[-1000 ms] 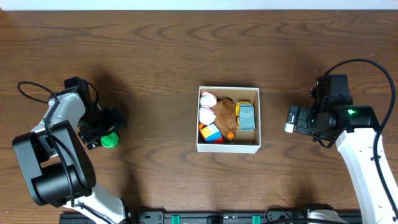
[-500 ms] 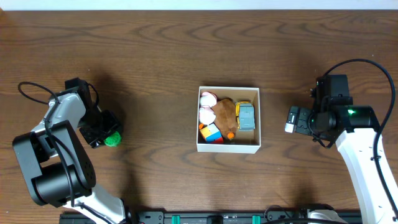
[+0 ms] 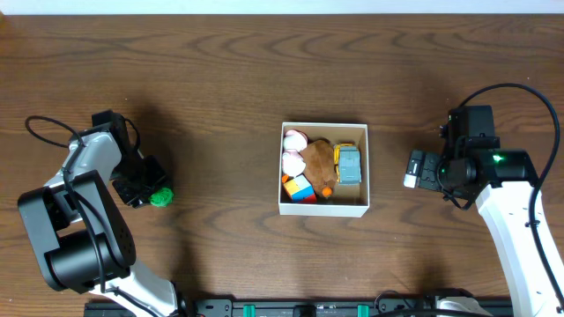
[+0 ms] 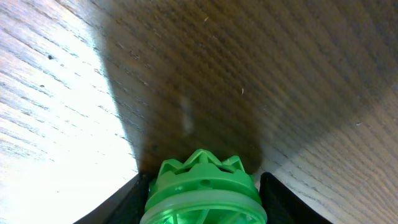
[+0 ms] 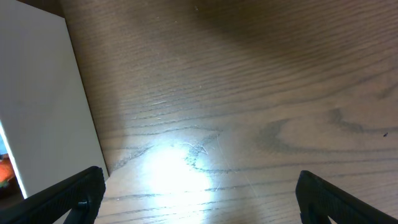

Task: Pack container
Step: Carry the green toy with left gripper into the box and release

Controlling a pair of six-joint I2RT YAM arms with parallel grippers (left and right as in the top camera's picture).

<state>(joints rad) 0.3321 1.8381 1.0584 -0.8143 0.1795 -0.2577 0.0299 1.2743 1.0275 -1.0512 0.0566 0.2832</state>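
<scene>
The robot's left gripper should release the green ridged toy between the coloured cube and the orange ball (image 3: 318,197) inside the container.
The container (image 3: 323,207) is a square white box with a tan inside, at the table's middle, holding several small toys. Its white wall (image 5: 43,106) fills the left of the right wrist view. A green ridged toy (image 3: 159,197) lies on the table at the far left. My left gripper (image 3: 152,191) is shut on it. In the left wrist view the green toy (image 4: 205,190) sits tight between both black fingers (image 4: 127,202). My right gripper (image 3: 411,169) hovers to the right of the container, open, nothing between its fingers (image 5: 74,196).
Inside the container lie pink-white round pieces (image 3: 293,150), a brown soft toy (image 3: 318,160), a grey and yellow truck (image 3: 349,164) and a coloured cube (image 3: 300,188). A black rail (image 3: 308,308) runs along the table's front edge.
My left gripper has closed from wide open onto the green toy, which has shifted slightly. The right arm has stayed still.
</scene>
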